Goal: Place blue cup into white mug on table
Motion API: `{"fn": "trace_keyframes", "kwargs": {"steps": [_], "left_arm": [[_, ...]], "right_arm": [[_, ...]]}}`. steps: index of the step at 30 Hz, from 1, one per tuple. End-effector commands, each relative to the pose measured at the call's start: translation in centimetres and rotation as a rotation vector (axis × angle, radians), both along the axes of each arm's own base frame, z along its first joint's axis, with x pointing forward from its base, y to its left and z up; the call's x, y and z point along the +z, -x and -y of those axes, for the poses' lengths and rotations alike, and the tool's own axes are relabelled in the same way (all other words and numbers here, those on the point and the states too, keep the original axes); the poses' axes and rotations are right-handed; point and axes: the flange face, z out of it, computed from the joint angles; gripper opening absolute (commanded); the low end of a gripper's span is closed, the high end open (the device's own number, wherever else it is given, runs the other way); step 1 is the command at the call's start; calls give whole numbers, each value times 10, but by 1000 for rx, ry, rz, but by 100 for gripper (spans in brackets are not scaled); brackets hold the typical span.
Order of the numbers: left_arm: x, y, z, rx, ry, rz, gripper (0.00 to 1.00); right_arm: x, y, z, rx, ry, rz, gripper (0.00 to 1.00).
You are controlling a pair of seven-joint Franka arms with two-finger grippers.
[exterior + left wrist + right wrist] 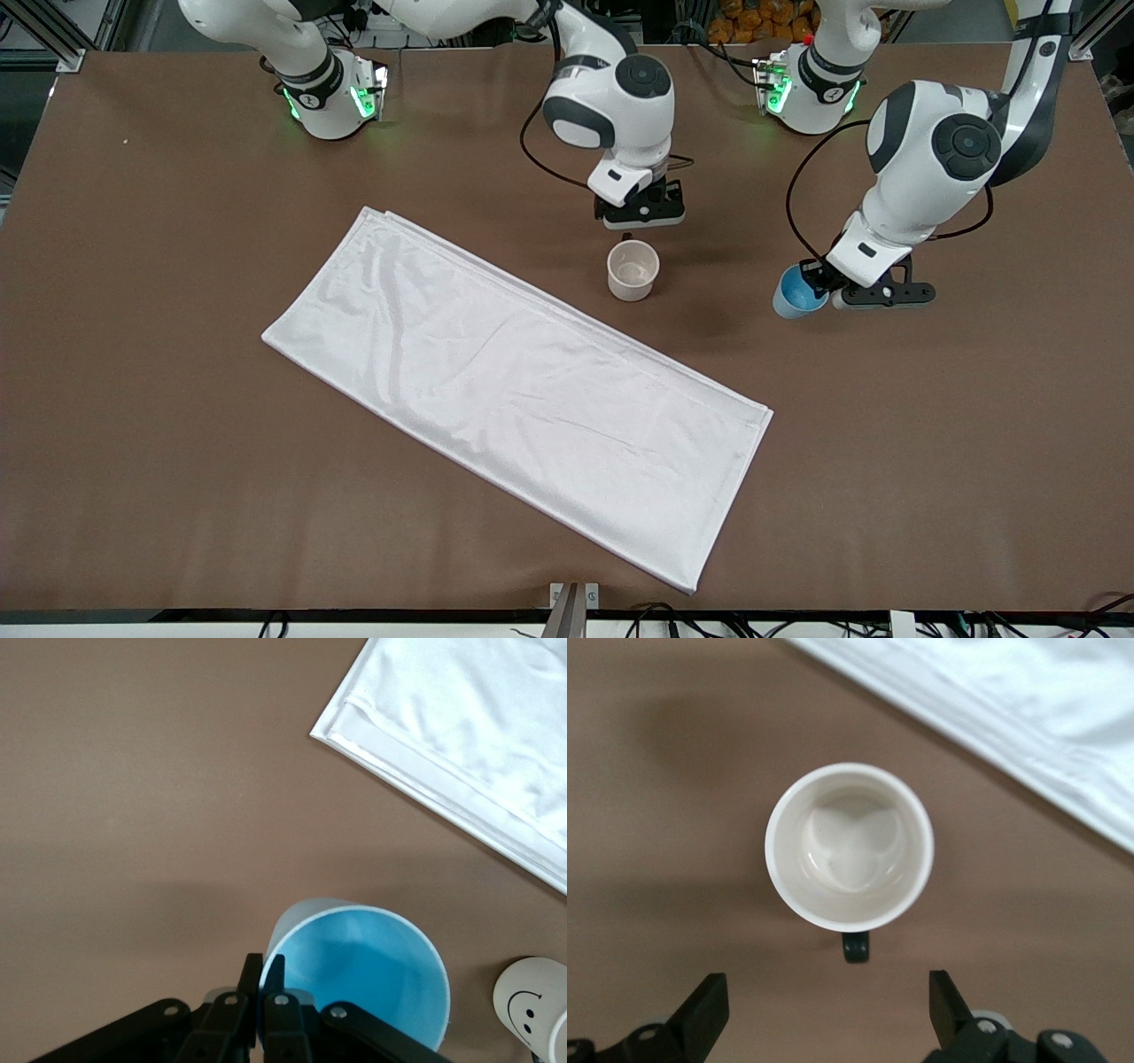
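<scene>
The robot's left gripper needs to release the blue cup inside the upright white mug [638,268] [559,1041], near the edge of the white cloth.
The blue cup [796,294] is toward the left arm's end of the table [177,461], slightly tilted. My left gripper [822,282] is shut on its rim, one finger inside and one outside, as the left wrist view shows [263,973] with the cup [368,970]. The cup hangs well clear of the table. The white mug [633,269] stands upright and empty near the table's middle, its black handle [855,947] toward the robots. My right gripper [640,213] is open and empty, well above the table beside that handle [828,1010]. The mug [849,846] is near the middle of the right wrist view and also shows in the left wrist view [533,1008].
A white rectangular cloth [514,381] lies flat and slanted across the table's middle, nearer to the front camera than the mug, its edge close to the mug. It also shows in the left wrist view [461,735] and the right wrist view [1010,700].
</scene>
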Motion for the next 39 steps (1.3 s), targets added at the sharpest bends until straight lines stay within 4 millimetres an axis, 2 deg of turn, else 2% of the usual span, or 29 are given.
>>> {"fn": "trace_keyframes", "kwargs": {"steps": [1,5,13,17,19,24,30,39], "left_arm": [[6,7,5,33,26,7,0],[4,10,16,40,49,-5,0],[-3,34,80,54,45,-32,0],[-4,43,115,88,50,-40,0],[-3,47,140,106,60,-45,0],[-8,52,184,148,49,-41,0],[-28,64,236,174,15,-43,0],[-58,75,260,181,-34,-49,0]], "right_arm": [[49,-21,27,-43,20,-7,100],[92,-42,54,-68,14,-10,100],[176,-86,133,-48,23,-33,100],[212,-117,188,-40,-4,-49,100],[224,-126,212,-6,4,-64,100],[244,-142,258,57,44,-63,100],[261,-160,306,105,71,-53,100],[299,-171,381,133,109,-31,100]]}}
